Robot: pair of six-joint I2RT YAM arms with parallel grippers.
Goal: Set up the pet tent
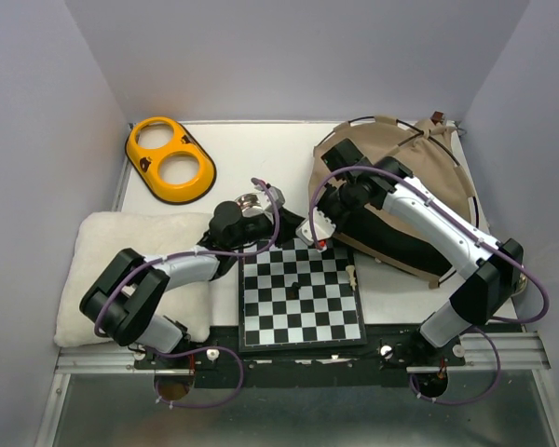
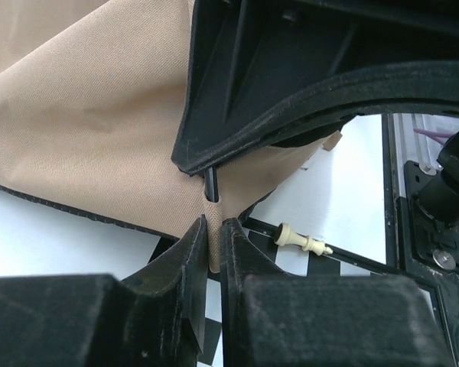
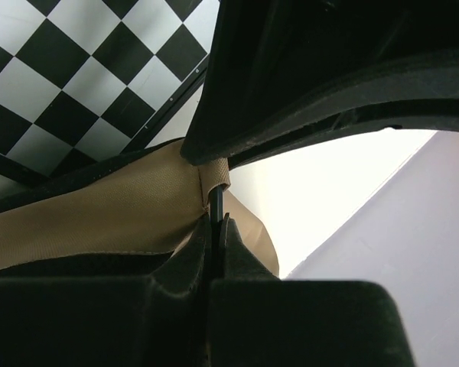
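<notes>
The robot's left gripper pinches only the tan tab below the black pole, so it should open and grip the pole itself [image 2: 210, 185] before the right gripper moves away.
The pet tent [image 1: 401, 177] lies collapsed at the back right, tan fabric with thin black poles arching over it. Both grippers meet at its near-left corner, by the chessboard's far edge. My right gripper [image 3: 218, 218] [image 1: 319, 235] is shut on the end of a black pole [image 3: 216, 200] where it goes into a tan sleeve. In the left wrist view a tan fabric tab [image 2: 212, 248] hangs between the fingers of my left gripper [image 2: 213, 225] [image 1: 289, 219]. Its jaws stand slightly apart, with the board showing through the gap below. The pole end [image 2: 211, 182] sits just above that tab.
A chessboard [image 1: 303, 298] lies at the front middle, with a pale chess piece [image 2: 302, 241] toppled at its right edge. A fluffy white cushion [image 1: 130, 251] lies under the left arm. A yellow two-ring tray [image 1: 170, 160] sits at the back left. Walls close in on both sides.
</notes>
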